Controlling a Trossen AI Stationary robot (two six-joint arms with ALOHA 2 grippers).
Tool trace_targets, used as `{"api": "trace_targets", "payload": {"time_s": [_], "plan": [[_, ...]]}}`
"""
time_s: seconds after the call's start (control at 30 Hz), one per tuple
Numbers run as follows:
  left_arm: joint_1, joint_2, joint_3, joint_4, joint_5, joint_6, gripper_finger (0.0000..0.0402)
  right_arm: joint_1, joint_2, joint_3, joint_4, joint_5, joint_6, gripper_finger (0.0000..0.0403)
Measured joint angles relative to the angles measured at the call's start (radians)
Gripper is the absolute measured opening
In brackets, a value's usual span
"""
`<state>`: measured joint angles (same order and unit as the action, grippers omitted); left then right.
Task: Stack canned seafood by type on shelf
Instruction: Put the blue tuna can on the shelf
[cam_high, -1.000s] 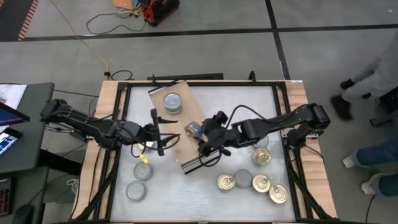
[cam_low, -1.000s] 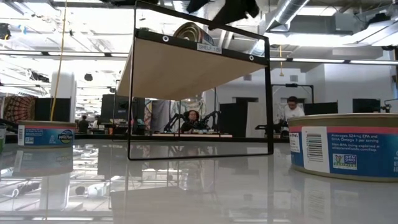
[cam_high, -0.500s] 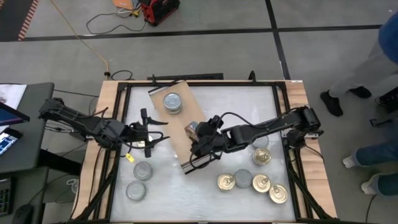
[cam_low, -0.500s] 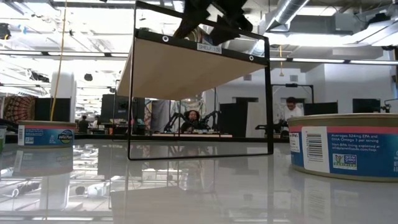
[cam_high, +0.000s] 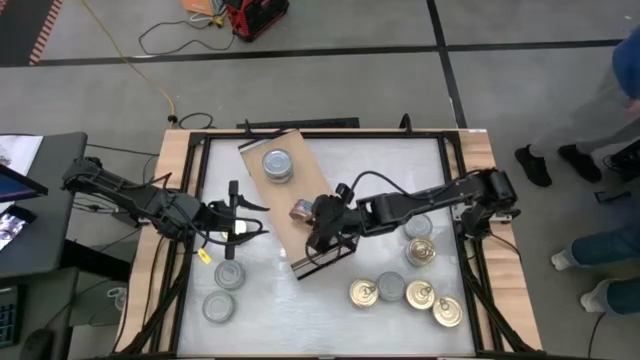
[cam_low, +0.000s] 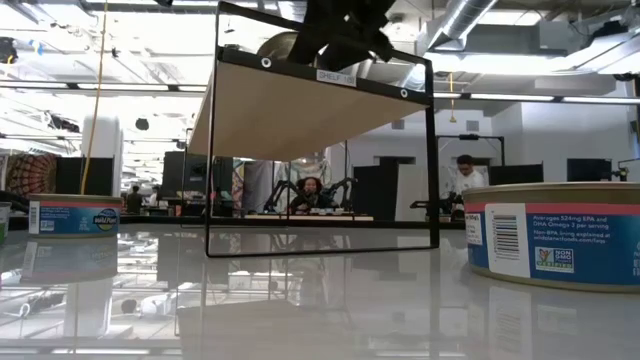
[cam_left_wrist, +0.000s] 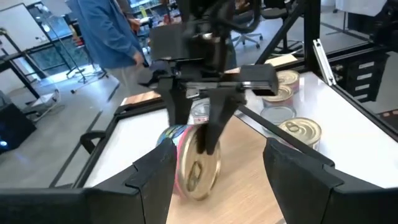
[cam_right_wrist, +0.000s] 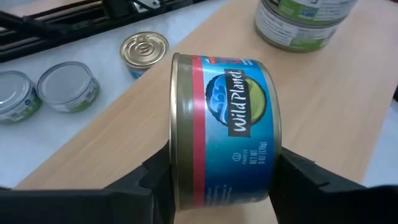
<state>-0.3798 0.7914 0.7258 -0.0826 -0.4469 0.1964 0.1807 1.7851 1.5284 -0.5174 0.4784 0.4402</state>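
I should next move my left gripper to the gold-topped tin (cam_high: 230, 274) on its side of the shelf and close it there.
The shelf (cam_high: 312, 168) is a light-wood board on a dark frame, seen from below in the low view (cam_low: 290, 115). A stack of silver-topped tins (cam_high: 277, 165) stands on its far end. My right gripper (cam_high: 308, 216) hovers over the board's middle, shut on a blue-labelled, gold-topped tin (cam_right_wrist: 224, 130). The left wrist view shows that tin (cam_left_wrist: 198, 169) on edge. My left gripper (cam_high: 244, 212) is open, level above the table left of the shelf. My right gripper pinches the tin by its two flat ends, one finger on the gold top (cam_left_wrist: 210, 134), the other on the bottom. The fingers (cam_right_wrist: 155, 180) come from above, slanting from the table's right. The tin is on edge, its rim (cam_left_wrist: 199, 198) at the board; whether it touches, I cannot tell.
Two silver-topped tins (cam_high: 228, 275) (cam_high: 218, 306) stand near the table's left side, with a small yellow tag (cam_high: 205, 255) nearby. Several gold- and silver-topped tins (cam_high: 420, 296) cluster at the near right. In the low view a large tin (cam_low: 555, 245) stands close on the right.
My right gripper has carried the tin a little toward the table's left and down over the shelf's middle. My left gripper has drawn back from the shelf toward the table's left edge, staying open.
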Motion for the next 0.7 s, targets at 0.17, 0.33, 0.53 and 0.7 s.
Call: {"api": "trace_targets", "payload": {"time_s": [0.17,0.33,0.53,0.7], "plan": [[0.0,-0.001,0.0,-0.026,0.0,-0.008,0.0228,-0.031,-0.004,0.0,0.002,-0.057,-0.05,0.0216],[0.0,-0.001,0.0,-0.059,0.063,-0.017,0.0228,-0.089,-0.03,0.0,0.003,-0.225,-0.11,0.0227],[-0.005,0.001,0.0,-0.064,0.181,0.043,0.0228,-0.213,-0.032,0.0,0.016,-0.581,-0.113,0.0217],[-0.019,0.002,0.0,-0.064,0.147,0.091,0.0228,-0.306,-0.029,-0.001,0.028,-0.833,-0.069,0.0231]]}}
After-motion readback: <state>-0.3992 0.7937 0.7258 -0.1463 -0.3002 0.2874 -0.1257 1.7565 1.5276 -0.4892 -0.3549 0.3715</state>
